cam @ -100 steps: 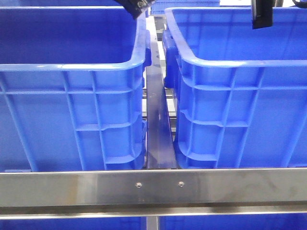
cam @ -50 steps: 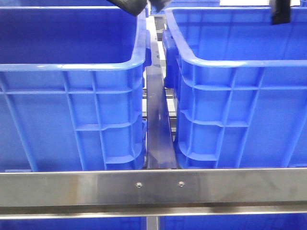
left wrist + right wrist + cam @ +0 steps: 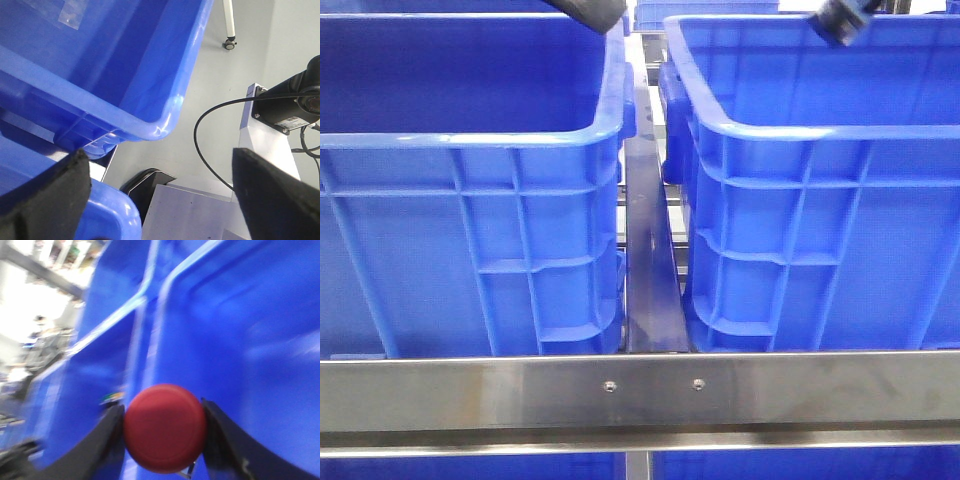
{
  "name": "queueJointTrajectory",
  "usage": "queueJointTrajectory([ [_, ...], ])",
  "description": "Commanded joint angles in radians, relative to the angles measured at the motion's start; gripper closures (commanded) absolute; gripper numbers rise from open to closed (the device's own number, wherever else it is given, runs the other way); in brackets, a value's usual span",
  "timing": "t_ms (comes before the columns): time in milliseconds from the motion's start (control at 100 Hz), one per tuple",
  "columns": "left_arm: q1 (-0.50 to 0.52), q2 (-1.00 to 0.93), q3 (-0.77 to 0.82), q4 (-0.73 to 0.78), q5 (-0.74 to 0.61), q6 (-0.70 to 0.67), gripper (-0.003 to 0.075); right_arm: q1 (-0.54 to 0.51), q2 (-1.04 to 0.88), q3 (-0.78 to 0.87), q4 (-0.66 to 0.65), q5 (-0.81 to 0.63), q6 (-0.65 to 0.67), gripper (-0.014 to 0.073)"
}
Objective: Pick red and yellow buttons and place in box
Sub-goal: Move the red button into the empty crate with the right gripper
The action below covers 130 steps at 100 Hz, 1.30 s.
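Note:
The robot's right gripper should release the dark red button, now held with crate walls behind it, inside the blue crate (image 3: 839, 119) below it, past the crate's front rim.
Two large blue crates stand side by side in the front view, the left crate (image 3: 470, 140) and the right crate (image 3: 820, 130). My right gripper (image 3: 165, 432) is shut on the dark red button (image 3: 165, 427), its fingers pressing both sides of the disc, with blue crate walls (image 3: 240, 340) behind it; the view is blurred. In the front view only a dark tip of the right arm (image 3: 840, 22) shows above the right crate. My left gripper (image 3: 160, 200) is open and empty beside a crate rim (image 3: 165, 127). A dark bit of the left arm (image 3: 588, 12) shows at the top. The yellow button is out of view.
A steel rail (image 3: 640, 390) crosses in front of the crates, and a dark metal bar (image 3: 648, 270) runs in the gap between them. The left wrist view shows a second crate rim (image 3: 112, 215), grey floor, a black camera on a mount (image 3: 292, 102) and a black cable (image 3: 210, 130).
The right arm's dark tip has shifted left and tilted at the top of the front view. The left arm's tip rose at first and has since stayed put.

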Motion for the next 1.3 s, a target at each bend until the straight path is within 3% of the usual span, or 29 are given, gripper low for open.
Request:
queueJointTrajectory([
  [0, -0.008, -0.046, -0.032, -0.070, 0.031, -0.004, 0.0164, 0.001, -0.024, -0.060, 0.033, -0.081, -0.099, 0.0331],
  [220, -0.008, -0.046, -0.032, -0.070, 0.031, -0.004, 0.0164, 0.058, 0.002, -0.146, -0.073, -0.311, -0.268, 0.0331],
  [380, -0.008, -0.046, -0.032, -0.070, 0.029, -0.004, 0.0164, 0.123, 0.079, -0.196, -0.076, -0.430, -0.381, 0.0331],
  [860, -0.008, -0.046, -0.032, -0.070, -0.008, -0.004, 0.0164, 0.143, 0.375, -0.400, -0.079, -0.404, -0.430, 0.0331],
  [1290, -0.008, -0.046, -0.032, -0.070, -0.044, -0.004, 0.0164, 0.144, 0.509, -0.424, -0.078, -0.404, -0.442, 0.0331],
])
